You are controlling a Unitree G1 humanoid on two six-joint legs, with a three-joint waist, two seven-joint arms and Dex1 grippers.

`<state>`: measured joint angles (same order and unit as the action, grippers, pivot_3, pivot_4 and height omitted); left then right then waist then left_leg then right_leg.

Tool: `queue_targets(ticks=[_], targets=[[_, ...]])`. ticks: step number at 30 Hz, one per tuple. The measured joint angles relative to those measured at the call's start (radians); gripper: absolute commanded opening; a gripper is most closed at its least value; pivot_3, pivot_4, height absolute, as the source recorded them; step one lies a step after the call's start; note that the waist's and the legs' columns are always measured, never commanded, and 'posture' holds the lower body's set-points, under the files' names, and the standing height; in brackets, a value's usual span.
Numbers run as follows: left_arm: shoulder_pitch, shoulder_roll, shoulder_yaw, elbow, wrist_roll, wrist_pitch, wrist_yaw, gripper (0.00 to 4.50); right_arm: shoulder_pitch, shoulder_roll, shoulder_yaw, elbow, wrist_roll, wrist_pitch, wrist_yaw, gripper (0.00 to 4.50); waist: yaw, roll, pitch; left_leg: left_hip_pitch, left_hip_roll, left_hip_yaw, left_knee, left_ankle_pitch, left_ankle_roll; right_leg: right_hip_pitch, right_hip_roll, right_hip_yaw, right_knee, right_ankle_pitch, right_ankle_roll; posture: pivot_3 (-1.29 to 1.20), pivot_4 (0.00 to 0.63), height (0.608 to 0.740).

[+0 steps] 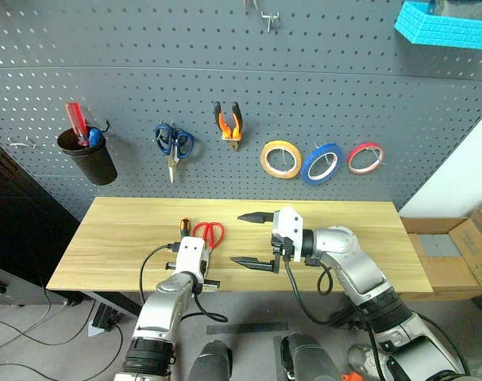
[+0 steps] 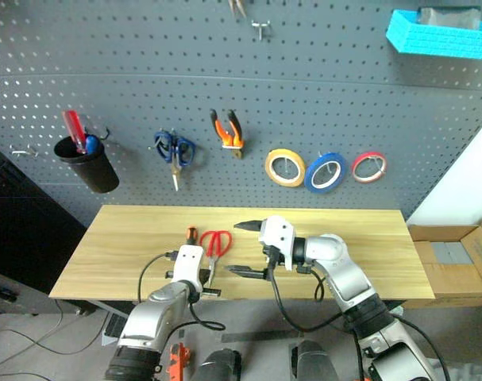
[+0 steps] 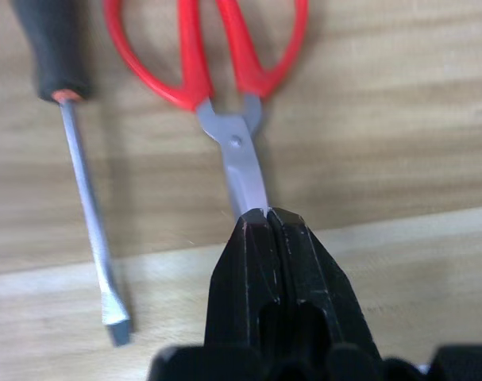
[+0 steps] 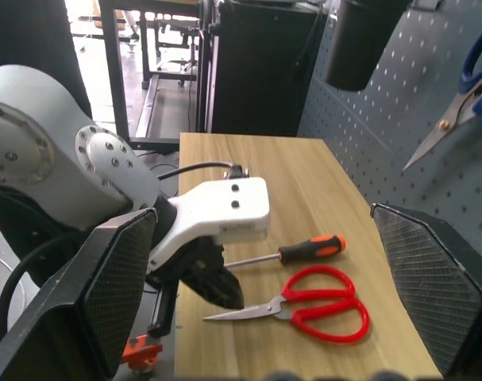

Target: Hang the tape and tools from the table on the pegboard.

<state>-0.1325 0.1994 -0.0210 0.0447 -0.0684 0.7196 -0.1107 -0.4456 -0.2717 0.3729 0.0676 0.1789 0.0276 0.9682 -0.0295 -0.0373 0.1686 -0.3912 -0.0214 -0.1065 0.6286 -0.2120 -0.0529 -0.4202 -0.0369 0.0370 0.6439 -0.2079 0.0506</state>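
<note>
The closed fingers of my left gripper reach only the ends of the scissor blades, so I will open them and grip the blades (image 3: pixel 239 152) near the pivot before lifting.
Red-handled scissors (image 1: pixel 211 233) lie flat on the table (image 1: pixel 352 230) near its front edge, beside a slim screwdriver (image 3: pixel 75 151) with an orange-and-black handle. My left gripper (image 3: pixel 268 218) is shut, its tips sitting over the scissor blades with no blade visible between them. My right gripper (image 1: pixel 252 239) hovers open above the table's middle, pointing left toward the scissors, nothing between its fingers. On the pegboard (image 1: pixel 344 87) hang the blue tape (image 1: pixel 321 163) and the orange-and-black pliers (image 1: pixel 228 123).
On the pegboard also hang blue-handled scissors (image 1: pixel 174 144), a yellow tape roll (image 1: pixel 280 159), a red tape roll (image 1: pixel 365 157) and a black cup (image 1: pixel 88 156). A blue basket (image 1: pixel 447 25) sits at top right. Cardboard boxes (image 1: pixel 463 254) stand right of the table.
</note>
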Motion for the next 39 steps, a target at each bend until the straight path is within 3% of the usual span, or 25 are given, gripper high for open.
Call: queue_targets(ticks=[3, 5, 17, 29, 39], targets=[[-0.002, 0.003, 0.018, -0.008, 0.002, -0.033, 0.004, 0.02, 0.000, 0.001, 0.000, 0.013, 0.000, -0.007, 0.007, 4.50, 0.001, 0.000, -0.013, 0.002, 0.000, 0.000, 0.000, 0.000, 0.000, 0.001, 0.000, 0.000, 0.000, 0.000, 0.000, 0.06, 0.063, 0.740], [-0.003, 0.002, 0.027, -0.008, 0.002, -0.041, 0.007, 0.38, -0.002, 0.004, 0.000, 0.020, -0.001, -0.009, 0.007, 4.50, 0.001, 0.001, -0.017, 0.005, 0.000, 0.000, 0.000, 0.000, 0.000, 0.004, 0.000, 0.000, 0.000, 0.000, 0.000, 0.06, 0.063, 0.740], [-0.052, -0.025, 0.064, 0.078, -0.007, -0.082, 0.012, 4.48, -0.028, 0.008, -0.001, 0.050, -0.001, -0.009, 0.014, 4.50, 0.001, 0.001, -0.016, 0.012, 0.000, 0.000, -0.001, 0.000, 0.000, 0.010, 0.000, 0.000, 0.000, -0.003, -0.004, 0.06, 0.128, 0.740], [-0.116, -0.027, 0.060, 0.240, 0.000, -0.142, -0.015, 4.48, -0.076, 0.012, 0.003, 0.286, -0.119, -0.071, -0.014, 4.50, 0.002, 0.006, 0.001, 0.012, 0.000, 0.000, -0.001, 0.000, 0.000, 0.010, 0.000, 0.000, 0.000, -0.004, -0.007, 0.06, 0.176, 0.740], [-0.197, -0.031, 0.047, 0.372, 0.002, -0.163, -0.038, 4.48, -0.085, 0.031, 0.002, 0.290, -0.121, -0.081, -0.016, 4.50, 0.002, 0.006, 0.021, 0.011, 0.000, -0.001, -0.001, 0.000, 0.000, 0.010, 0.000, 0.000, -0.001, -0.003, -0.003, 0.05, 0.200, 0.740]])
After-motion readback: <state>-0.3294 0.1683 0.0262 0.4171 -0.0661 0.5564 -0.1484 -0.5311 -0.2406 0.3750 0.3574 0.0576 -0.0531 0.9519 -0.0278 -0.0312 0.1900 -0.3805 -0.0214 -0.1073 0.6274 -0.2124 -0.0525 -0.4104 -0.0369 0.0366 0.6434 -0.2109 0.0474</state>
